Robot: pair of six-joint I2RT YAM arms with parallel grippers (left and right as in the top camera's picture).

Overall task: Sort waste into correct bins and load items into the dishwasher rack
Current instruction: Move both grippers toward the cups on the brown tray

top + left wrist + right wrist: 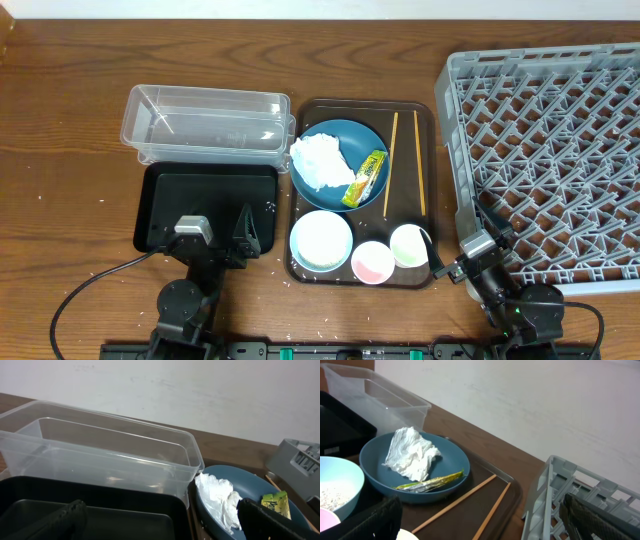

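Observation:
Next, I move my left gripper to the pinkish cup and close on the cup's rim point(353, 265) beside the light-blue bowl.
A dark-blue plate point(338, 160) on the brown serving tray point(310, 108) holds a crumpled white napkin point(320, 161) and a yellow-green wrapper point(365, 180). Two chopsticks point(391, 163) lie right of the plate. A light-blue bowl point(321, 240), a pinkish cup point(373, 262) and a pale green cup point(409, 245) stand at the tray's front. The clear tub point(205, 123) and the black tray point(165, 190) are at the left. The grey rack point(550, 150) is at the right. My left gripper point(222, 232) is open over the black tray's near edge. My right gripper point(472, 255) is open between the tray and the rack.
Loose white rice grains point(270, 207) are scattered on the wooden table near the black tray and the front edge. In the right wrist view the bowl point(335, 485) has rice in it. Cables run from both arm bases at the front.

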